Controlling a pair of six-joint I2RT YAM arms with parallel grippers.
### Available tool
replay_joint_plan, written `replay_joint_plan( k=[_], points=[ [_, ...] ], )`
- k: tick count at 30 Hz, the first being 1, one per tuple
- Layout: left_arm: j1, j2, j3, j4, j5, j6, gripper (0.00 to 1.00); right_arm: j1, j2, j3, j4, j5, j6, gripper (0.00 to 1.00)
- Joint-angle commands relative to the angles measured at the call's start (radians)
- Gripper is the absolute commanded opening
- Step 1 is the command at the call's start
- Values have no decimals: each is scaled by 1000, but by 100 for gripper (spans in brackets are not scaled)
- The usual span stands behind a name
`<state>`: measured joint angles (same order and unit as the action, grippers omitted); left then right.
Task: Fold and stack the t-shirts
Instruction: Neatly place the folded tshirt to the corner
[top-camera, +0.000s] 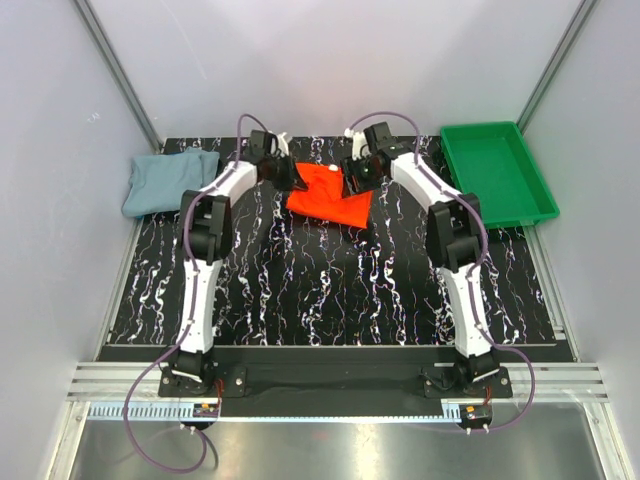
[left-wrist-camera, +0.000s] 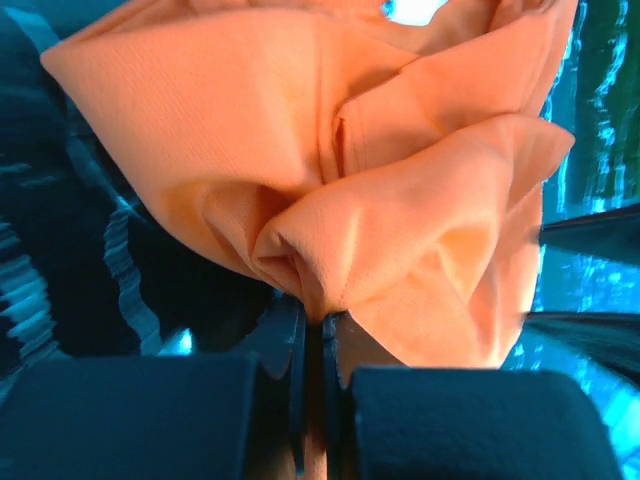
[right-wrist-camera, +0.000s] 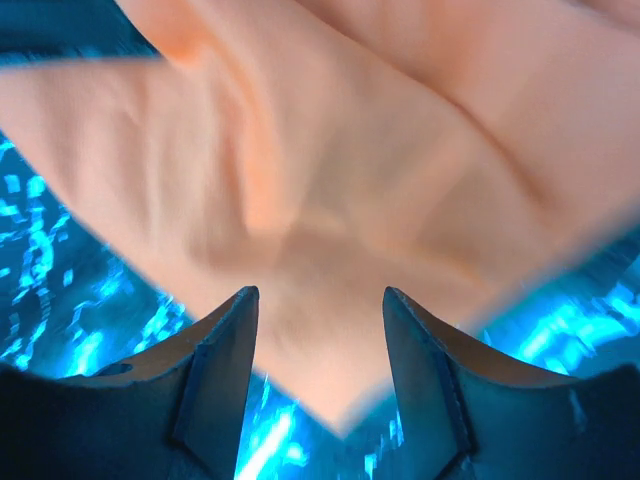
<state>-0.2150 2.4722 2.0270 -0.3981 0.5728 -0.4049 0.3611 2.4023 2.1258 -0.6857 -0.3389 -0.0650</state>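
The robot's left gripper will release the orange-red t-shirt, now crumpled at the table's back middle, on top of the grey-blue t-shirt (top-camera: 164, 178).
The orange-red t-shirt (top-camera: 327, 196) lies crumpled at the back middle of the black marbled table. My left gripper (top-camera: 297, 181) is at its left edge, shut on a bunched fold of the orange-red cloth (left-wrist-camera: 330, 200). My right gripper (top-camera: 352, 183) is at the shirt's right edge, open, its jaws apart over a corner of the cloth (right-wrist-camera: 330, 250) without pinching it. The grey-blue t-shirt (top-camera: 165, 180) lies folded flat at the back left, away from both grippers.
A green plastic tray (top-camera: 497, 170) stands at the back right corner. The black marbled table (top-camera: 330, 290) spreads toward the front. Grey walls close in the sides and the back.
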Motion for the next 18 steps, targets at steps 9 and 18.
replay_joint_plan(
  k=[9, 18],
  points=[
    [177, -335, 84, -359, -160, 377, 0, -103, -315, -158, 41, 40, -27, 61],
    [299, -384, 122, -551, -320, 543, 0, -105, -365, -248, 69, 18, -7, 61]
  ],
)
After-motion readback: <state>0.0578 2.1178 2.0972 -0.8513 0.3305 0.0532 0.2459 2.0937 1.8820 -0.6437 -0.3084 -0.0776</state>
